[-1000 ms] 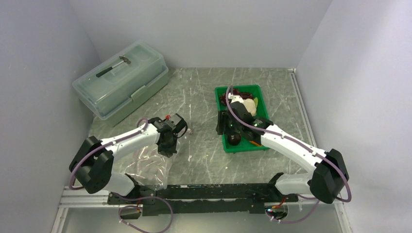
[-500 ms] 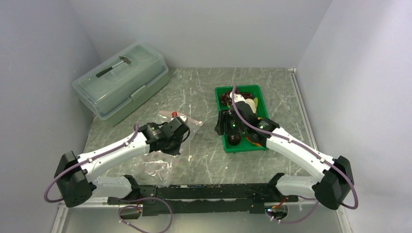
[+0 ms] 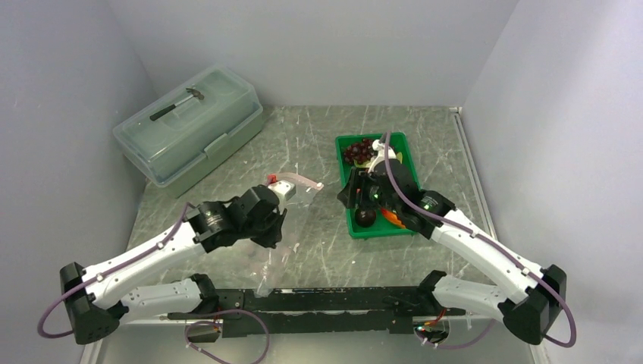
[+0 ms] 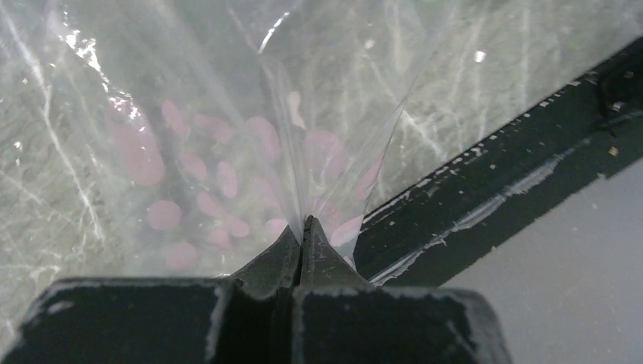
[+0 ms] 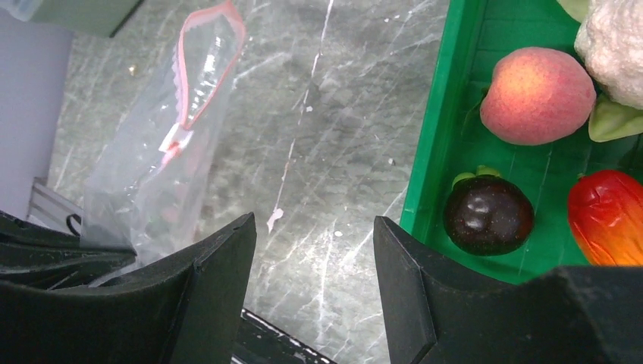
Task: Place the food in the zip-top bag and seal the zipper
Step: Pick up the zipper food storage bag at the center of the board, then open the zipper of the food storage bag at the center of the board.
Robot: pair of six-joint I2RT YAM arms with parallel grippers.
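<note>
The fold below the bag's pink zipper is pinched by my left gripper, so my right gripper will grab the zipper's edge (image 5: 221, 80) before my left gripper moves to the opening of the bag.
My left gripper (image 3: 270, 226) is shut on the clear zip-top bag (image 3: 282, 203) and holds it up off the table, left of the green tray (image 3: 400, 144). In the left wrist view the jaws (image 4: 303, 224) pinch a fold of the bag (image 4: 227, 136). The bag's pink zipper (image 3: 300, 180) is at its far end and gapes open in the right wrist view (image 5: 216, 53). My right gripper (image 5: 312, 222) is open and empty over the table just left of the tray. In the tray lie the peach (image 5: 537, 95), mangosteen (image 5: 487, 214), pepper (image 5: 606, 216), cauliflower (image 5: 618, 45) and grapes (image 3: 358, 150).
A large translucent lidded box (image 3: 189, 125) stands at the back left. A black rail (image 3: 318, 299) runs along the near edge. Walls close in the left, back and right sides.
My left arm has swung right and lifted the bag, so its mouth now stands close to the tray. My right arm has shifted a little; its gripper stays open by the tray's left edge.
</note>
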